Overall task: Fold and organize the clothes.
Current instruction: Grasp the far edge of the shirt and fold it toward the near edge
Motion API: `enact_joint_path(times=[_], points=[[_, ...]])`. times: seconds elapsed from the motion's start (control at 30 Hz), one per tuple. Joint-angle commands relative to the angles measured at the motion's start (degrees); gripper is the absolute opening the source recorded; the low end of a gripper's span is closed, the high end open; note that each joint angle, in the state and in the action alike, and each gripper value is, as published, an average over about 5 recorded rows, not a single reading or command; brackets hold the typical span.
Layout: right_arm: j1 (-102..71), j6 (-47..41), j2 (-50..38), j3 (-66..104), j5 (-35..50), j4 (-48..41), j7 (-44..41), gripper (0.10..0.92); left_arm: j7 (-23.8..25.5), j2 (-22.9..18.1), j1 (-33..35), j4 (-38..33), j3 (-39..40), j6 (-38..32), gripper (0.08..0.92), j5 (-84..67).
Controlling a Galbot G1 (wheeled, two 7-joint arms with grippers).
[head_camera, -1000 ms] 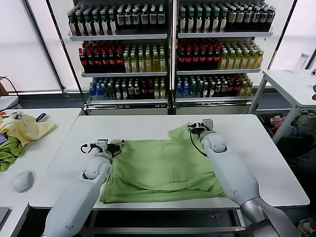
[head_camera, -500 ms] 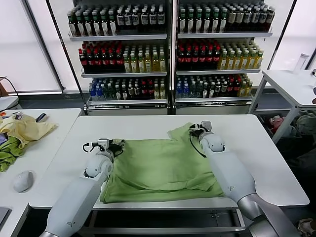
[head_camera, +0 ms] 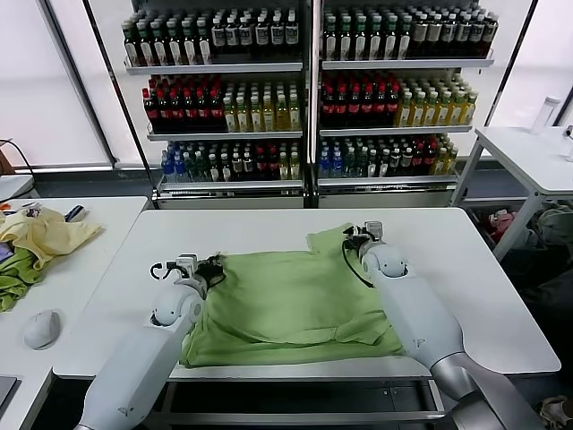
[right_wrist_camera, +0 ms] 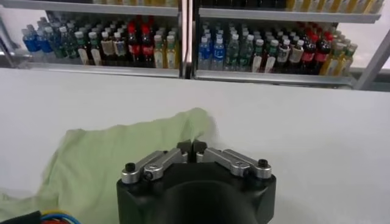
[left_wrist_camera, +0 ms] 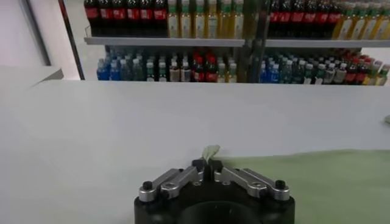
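Observation:
Next, my left gripper releases the held shirt corner on the shirt's side edge, midway (head_camera: 205, 303) toward its near edge.
The light green polo shirt (head_camera: 286, 300) lies folded over on the white table (head_camera: 483, 296), its far edge raised a little. My left gripper (head_camera: 215, 265) is shut on the shirt's far left corner; a tip of green cloth (left_wrist_camera: 209, 151) sticks out between its closed jaws (left_wrist_camera: 208, 165). My right gripper (head_camera: 351, 235) is shut on the shirt's far right corner, with green cloth (right_wrist_camera: 122, 152) spreading out from its closed jaws (right_wrist_camera: 191, 147). The collar and printed patch are hidden.
A side table on the left holds a pale yellow garment (head_camera: 47, 235), a darker green cloth (head_camera: 16, 278) and a mouse (head_camera: 40, 328). Shelves of bottles (head_camera: 304, 90) stand behind the table. Another white table (head_camera: 528, 152) stands at the right.
Both grippers have come down slightly and closed on the shirt's far corners; the fabric lies nearly the same as a second ago.

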Motion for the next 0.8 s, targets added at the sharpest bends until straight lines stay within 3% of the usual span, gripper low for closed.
enact_joint_path(times=[0.03,0.8], points=[[-1.05,1.95,-1.05,0.39,0.76,5.7,0.24,0.119,0.44,1.22,1.66,-4.51,-1.76,-4.39,0.104,-2.86],[-21.13,-2.2,-10.37,10.81,5.89,39.61,2.51,0.119,0.86,8.54,17.57,-28.66,-9.78,-2.09,0.101,-9.94]])
